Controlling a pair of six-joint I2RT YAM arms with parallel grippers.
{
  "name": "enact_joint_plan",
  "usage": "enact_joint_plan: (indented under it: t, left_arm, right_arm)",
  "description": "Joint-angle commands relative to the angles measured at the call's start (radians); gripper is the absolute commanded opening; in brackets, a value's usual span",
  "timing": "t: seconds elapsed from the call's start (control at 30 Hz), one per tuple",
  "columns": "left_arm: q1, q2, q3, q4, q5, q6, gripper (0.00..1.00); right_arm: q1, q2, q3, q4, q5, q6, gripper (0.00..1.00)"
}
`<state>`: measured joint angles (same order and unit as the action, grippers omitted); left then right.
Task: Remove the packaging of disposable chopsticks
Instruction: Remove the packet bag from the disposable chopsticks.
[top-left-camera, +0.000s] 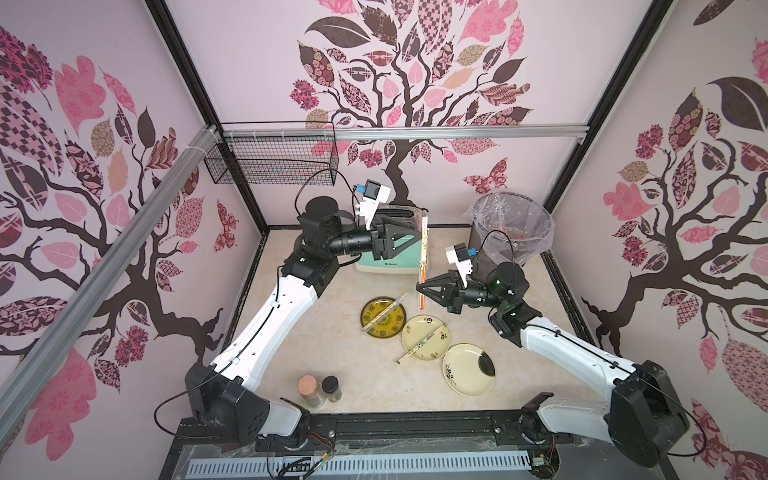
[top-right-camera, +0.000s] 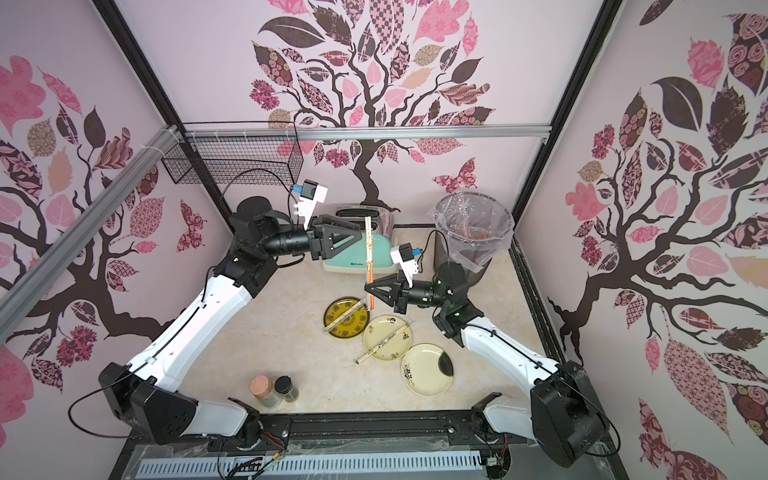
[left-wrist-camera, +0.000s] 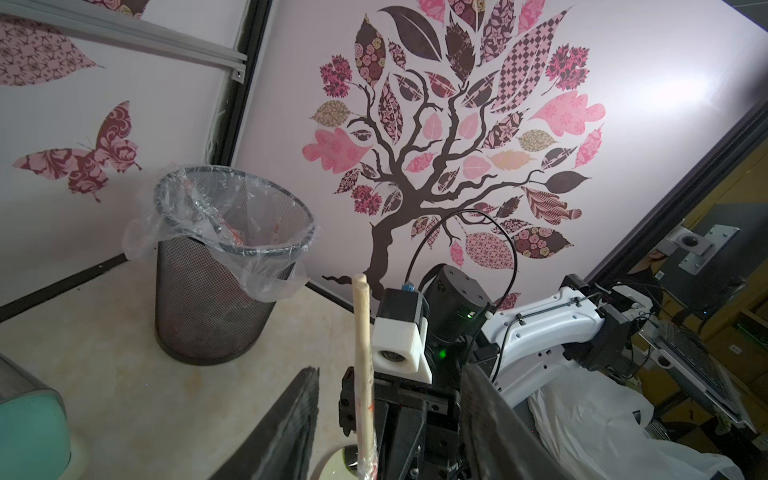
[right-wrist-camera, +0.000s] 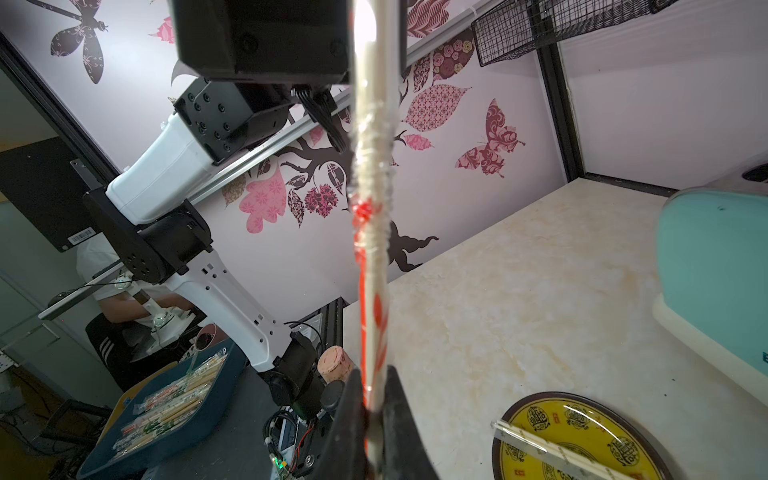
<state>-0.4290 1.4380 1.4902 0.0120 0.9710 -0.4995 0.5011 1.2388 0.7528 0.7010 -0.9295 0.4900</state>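
Observation:
Next, my left gripper moves down from the upper wood, closes on the packaging (top-left-camera: 423, 257) and slides it further down, since packaging is crumpled around the lower half of the chopsticks.
A pair of disposable chopsticks (top-left-camera: 424, 226) stands upright in the air in front of the toaster. Its upper part is bare wood (right-wrist-camera: 370, 62). The clear packaging (right-wrist-camera: 370, 174), printed red-orange, is crumpled down around the lower half. My right gripper (right-wrist-camera: 372, 374) is shut on the packaging near its lower end. My left gripper (left-wrist-camera: 390, 370) is open just short of the bare upper part (left-wrist-camera: 360, 324), and its fingers (left-wrist-camera: 291, 415) stand apart from the wood. Two more wrapped pairs lie on plates (top-left-camera: 384, 311) (top-left-camera: 422, 338).
A mesh bin (top-left-camera: 511, 226) with a clear liner stands at the back right, behind my right arm. The mint toaster (top-left-camera: 390, 257) is just behind the held pair. A bare pale plate (top-left-camera: 468, 369), two jars (top-left-camera: 309, 390) and a wire basket (top-left-camera: 274, 162) are around.

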Motion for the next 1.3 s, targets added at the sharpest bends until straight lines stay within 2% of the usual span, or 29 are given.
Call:
enact_joint_plan:
  t: [0.0, 0.1, 0.17, 0.33, 0.43, 0.5, 1.0, 1.17, 1.27]
  left_arm:
    - [-0.003, 0.044, 0.021, 0.026, 0.029, -0.033, 0.58]
    - [-0.015, 0.057, 0.025, 0.037, 0.034, -0.041, 0.58]
    - [-0.024, 0.067, 0.037, 0.025, 0.040, -0.034, 0.54]
    - [-0.033, 0.076, 0.035, 0.008, 0.039, -0.024, 0.23]
    - [-0.039, 0.065, 0.010, 0.009, 0.038, -0.015, 0.11]
    - [-0.044, 0.055, -0.008, 0.007, 0.037, -0.009, 0.07]
    - [-0.076, 0.001, -0.178, -0.006, 0.026, 0.020, 0.15]
    - [-0.078, 0.023, -0.190, 0.002, 0.048, 0.029, 0.18]
    - [-0.078, 0.046, -0.185, 0.026, 0.059, 0.016, 0.19]
  right_arm:
    - [0.006, -0.007, 0.022, 0.003, -0.013, -0.011, 0.00]
    - [0.007, -0.009, 0.019, 0.005, -0.012, -0.010, 0.00]
    - [0.007, -0.008, 0.017, 0.008, -0.010, -0.011, 0.00]
    - [0.009, -0.009, 0.010, 0.021, -0.004, -0.006, 0.00]
    - [0.010, -0.011, 0.011, 0.025, 0.001, -0.007, 0.00]
    - [0.008, -0.010, 0.015, 0.023, 0.009, -0.010, 0.00]
    - [0.006, 0.011, 0.151, -0.083, 0.040, -0.100, 0.00]
    - [-0.019, 0.033, 0.196, -0.091, 0.017, -0.076, 0.00]
    - [-0.021, 0.068, 0.264, -0.185, -0.002, -0.112, 0.00]
